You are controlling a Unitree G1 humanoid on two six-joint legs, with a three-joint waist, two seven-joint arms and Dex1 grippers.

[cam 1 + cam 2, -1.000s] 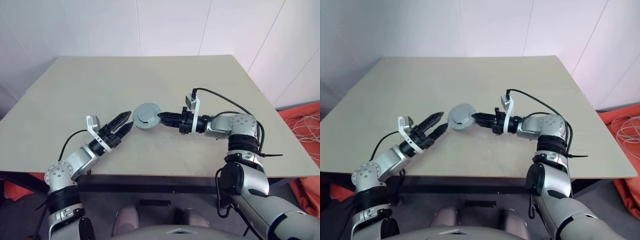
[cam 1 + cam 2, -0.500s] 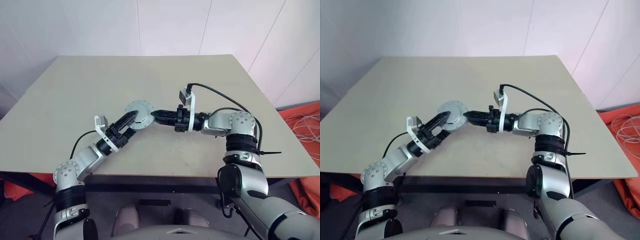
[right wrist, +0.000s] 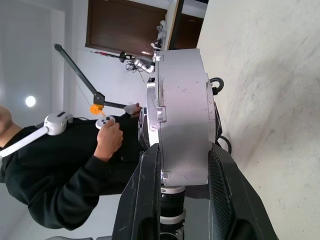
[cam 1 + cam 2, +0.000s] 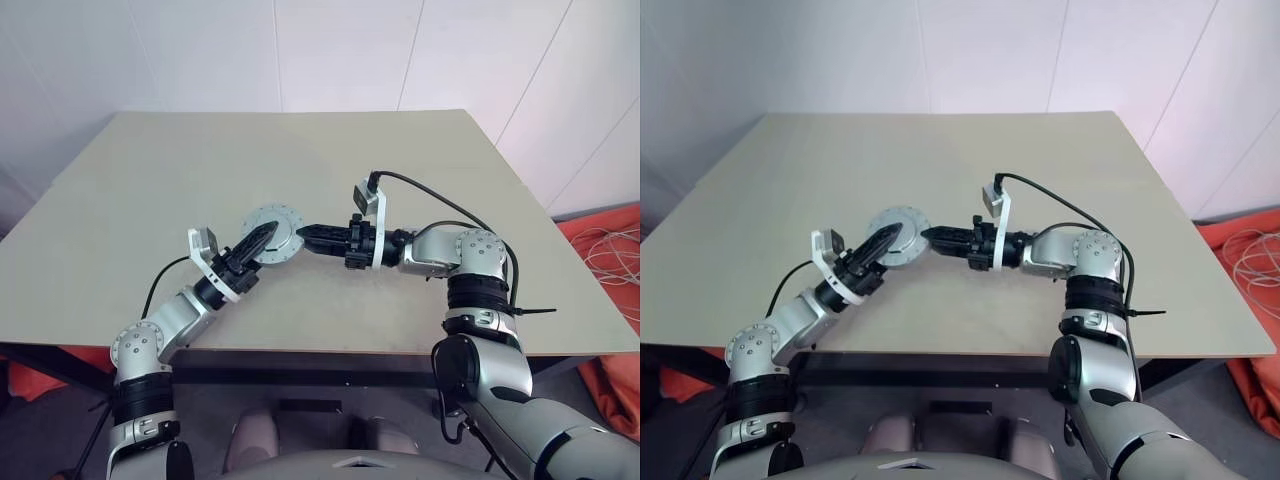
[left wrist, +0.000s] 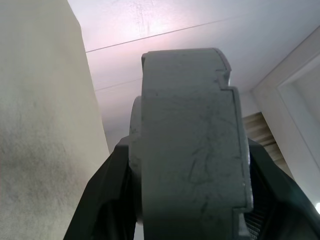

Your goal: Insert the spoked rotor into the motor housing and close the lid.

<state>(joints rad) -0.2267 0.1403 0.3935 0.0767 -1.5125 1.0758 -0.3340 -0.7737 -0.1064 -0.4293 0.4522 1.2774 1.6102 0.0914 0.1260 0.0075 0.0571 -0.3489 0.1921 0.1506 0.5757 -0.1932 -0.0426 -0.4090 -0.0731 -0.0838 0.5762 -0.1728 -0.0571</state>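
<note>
The motor housing will go down on the bare beige table [image 4: 149, 246], where I should put it just beyond the black cable of my left gripper.
A round grey metal motor housing [image 4: 276, 227] is held flat just above the beige table [image 4: 420, 160], between my two grippers. My right gripper [image 4: 302, 233] is shut on its right rim; in the right wrist view its fingers [image 3: 148, 200] clamp the thick body [image 3: 182, 115], which shows a seam between two stacked parts. My left gripper [image 4: 259, 238] grips the left rim, and its fingers [image 5: 107, 200] press both faces of the body [image 5: 190, 140]. I cannot tell which part is the lid. The spoked rotor is out of view.
The table's front edge runs just below both arms. Orange fabric and loose white cable [image 4: 610, 250] lie on the floor to the right. A person in black [image 3: 60, 170] holding a small controller shows behind the housing in the right wrist view.
My right gripper carried the housing a little to the left. My left gripper came up to it with fingers spread and has closed on its left rim.
</note>
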